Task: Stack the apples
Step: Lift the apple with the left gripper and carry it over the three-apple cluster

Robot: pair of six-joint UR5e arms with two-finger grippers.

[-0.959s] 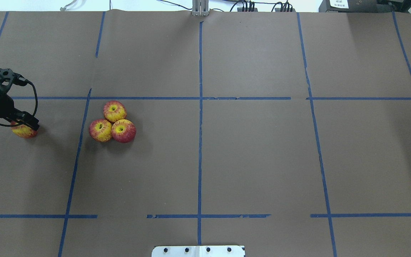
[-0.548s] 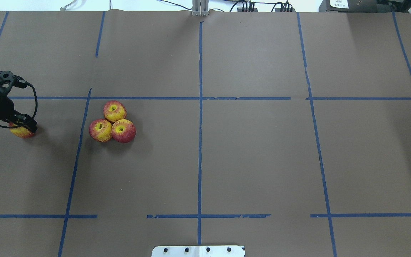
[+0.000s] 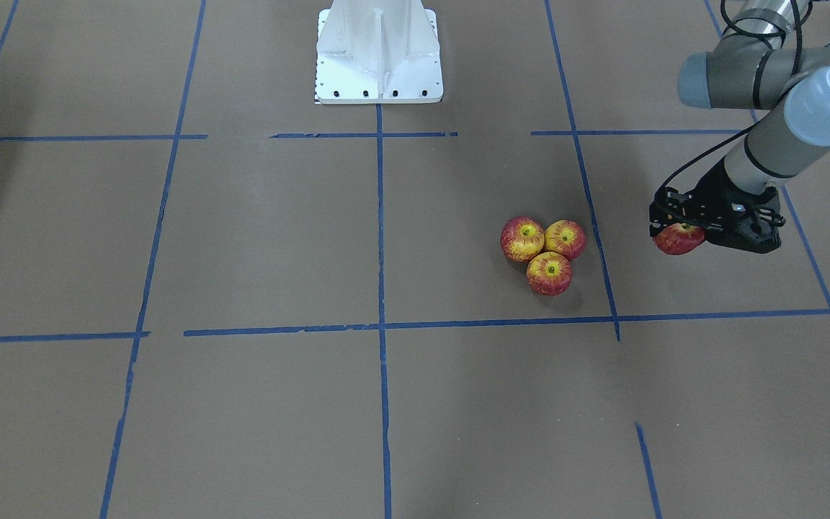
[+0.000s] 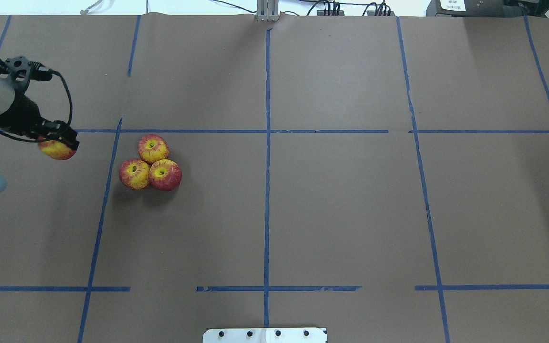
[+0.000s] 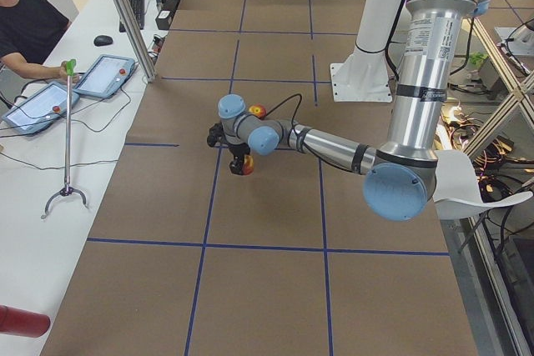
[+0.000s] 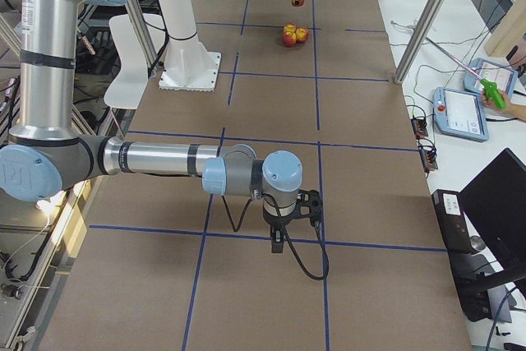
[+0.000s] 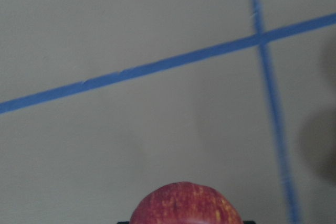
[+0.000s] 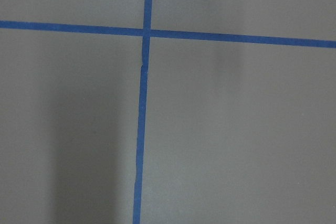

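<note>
My left gripper is to release its apple on top of the cluster of touching apples (image 3: pixel 550 241), over the dip between them.
Three red-and-yellow apples lie touching in a triangle on the brown table: one farther from me (image 4: pixel 153 148) and two nearer (image 4: pixel 134 174) (image 4: pixel 165 175); the front view shows the cluster (image 3: pixel 549 273) too. My left gripper (image 4: pixel 58 144) is shut on a fourth apple (image 4: pixel 56 151) and holds it above the table, to the left of the cluster. The front view shows this apple (image 3: pixel 676 241) in the gripper (image 3: pixel 681 232), and the left wrist view shows its top (image 7: pixel 186 205). My right gripper (image 6: pixel 279 241) shows only in the exterior right view, far from the apples; I cannot tell if it is open.
Blue tape lines (image 4: pixel 267 143) divide the table into squares. The white robot base plate (image 3: pixel 379 72) is at my edge. An operator (image 5: pixel 29 27) with tablets (image 5: pixel 104 75) sits at a side desk, beside a metal post (image 5: pixel 125 18).
My left gripper has risen with the fourth apple off the table and moved away from me and right, closer to the cluster. The three apples have not moved.
</note>
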